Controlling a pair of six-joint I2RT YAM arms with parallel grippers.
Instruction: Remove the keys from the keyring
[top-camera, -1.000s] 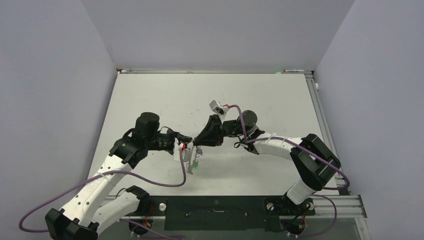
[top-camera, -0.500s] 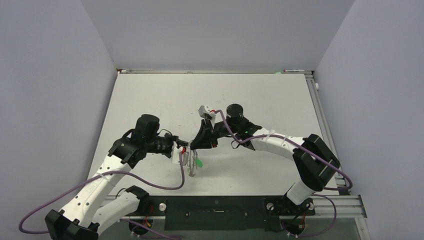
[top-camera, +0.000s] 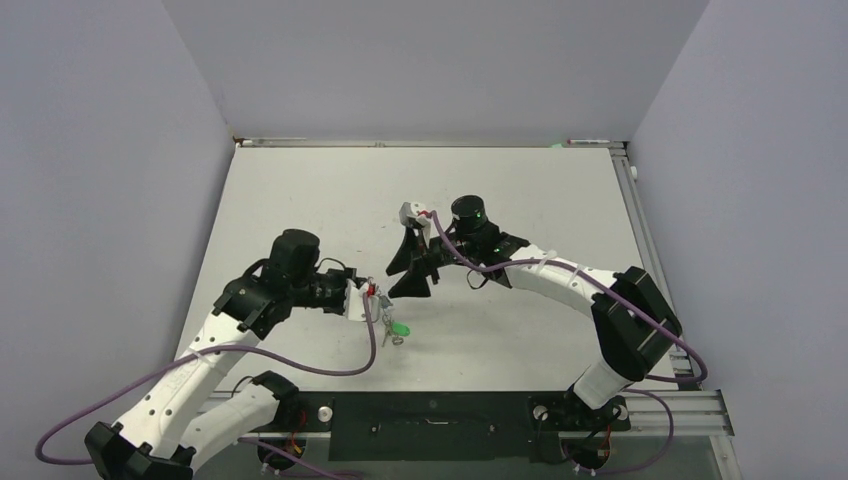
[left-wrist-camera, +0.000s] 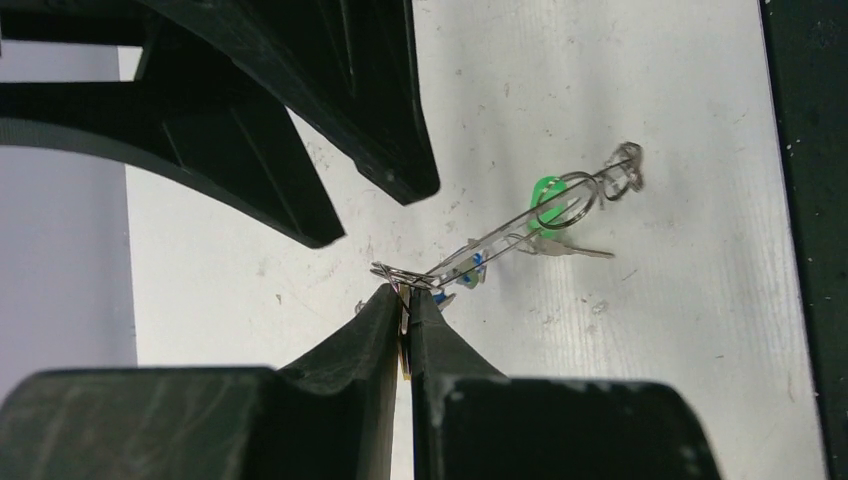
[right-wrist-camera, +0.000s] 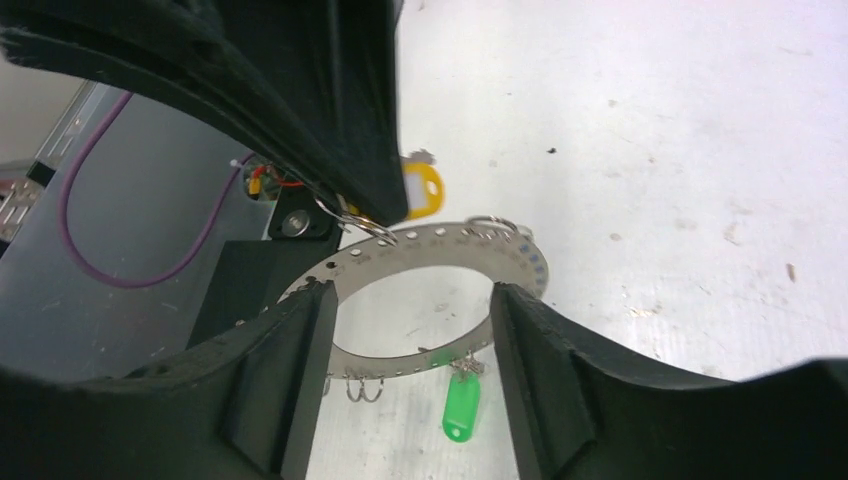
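Observation:
My left gripper will turn the keyring (right-wrist-camera: 368, 262), as it hangs broad in front of my right gripper's fingers, before my right gripper pinches the small wire ring by the yellow key.
The keyring (right-wrist-camera: 440, 245) is a flat grey metal ring with small wire loops on its rim. It hangs tilted just over the table (top-camera: 520, 200). My left gripper (left-wrist-camera: 405, 300) is shut on the yellow key (right-wrist-camera: 420, 190) at the ring's upper rim, and the ring (left-wrist-camera: 520, 225) slants away from its tips. A green key (right-wrist-camera: 462, 410) dangles from the ring's lower rim (top-camera: 398, 327). Bits of a blue key (left-wrist-camera: 470, 275) show near the left tips. My right gripper (right-wrist-camera: 405, 330) is open, both fingers short of the ring and nothing pinched. In the top view it (top-camera: 400, 278) sits just right of the left gripper (top-camera: 372, 296).
A black rail (top-camera: 430, 420) with both arm bases runs along the table's near edge. Grey walls close the left, back and right sides. A purple cable (top-camera: 300, 365) loops from the left arm near the front edge.
My right gripper was shut beside the ring and has now opened, its wrist swung back and left. The ring's free end with the green key has dropped lower. The left grip is unchanged.

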